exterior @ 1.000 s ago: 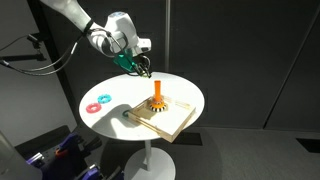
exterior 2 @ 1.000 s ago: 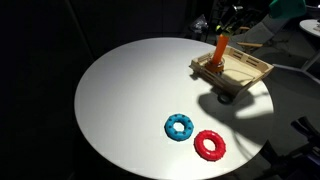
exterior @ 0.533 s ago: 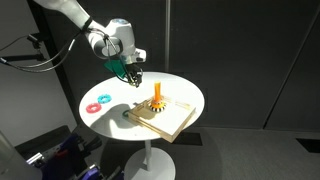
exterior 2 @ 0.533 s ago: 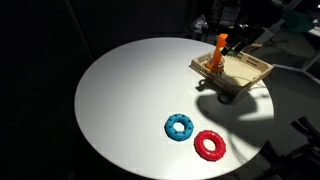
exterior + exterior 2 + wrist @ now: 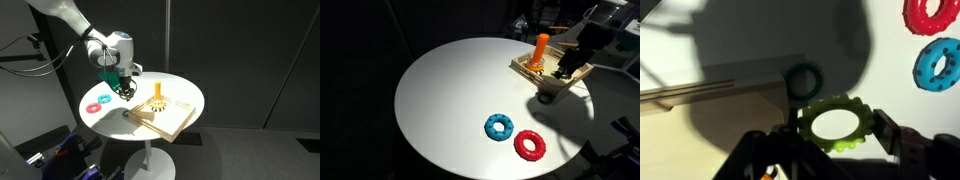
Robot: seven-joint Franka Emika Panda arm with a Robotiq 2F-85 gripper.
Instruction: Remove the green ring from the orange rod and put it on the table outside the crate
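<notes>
My gripper is to release the green ring on the white table [image 5: 119,124] [image 5: 775,32], between the corner of the crate and the near edge of the table.
My gripper [image 5: 837,130] is shut on the green ring [image 5: 835,145] and holds it flat above the white table [image 5: 890,80]; a dark green ring lies just beside the crate's corner. In an exterior view the gripper [image 5: 124,86] hangs between the crate [image 5: 178,120] and the blue and red rings on the tabletop. The orange rod [image 5: 158,96] stands in the crate, also in the other exterior view [image 5: 541,48], where the gripper [image 5: 567,68] is over the crate's [image 5: 524,72] near side.
A blue ring [image 5: 499,127] and a red ring [image 5: 530,145] lie side by side on the table [image 5: 450,100], also in the wrist view, blue [image 5: 938,62] and red [image 5: 930,12]. The crate's wooden rim [image 5: 690,93] crosses the wrist view at left.
My gripper has carried the green ring away from the rod, across the crate toward the blue and red rings, and lower toward the tabletop.
</notes>
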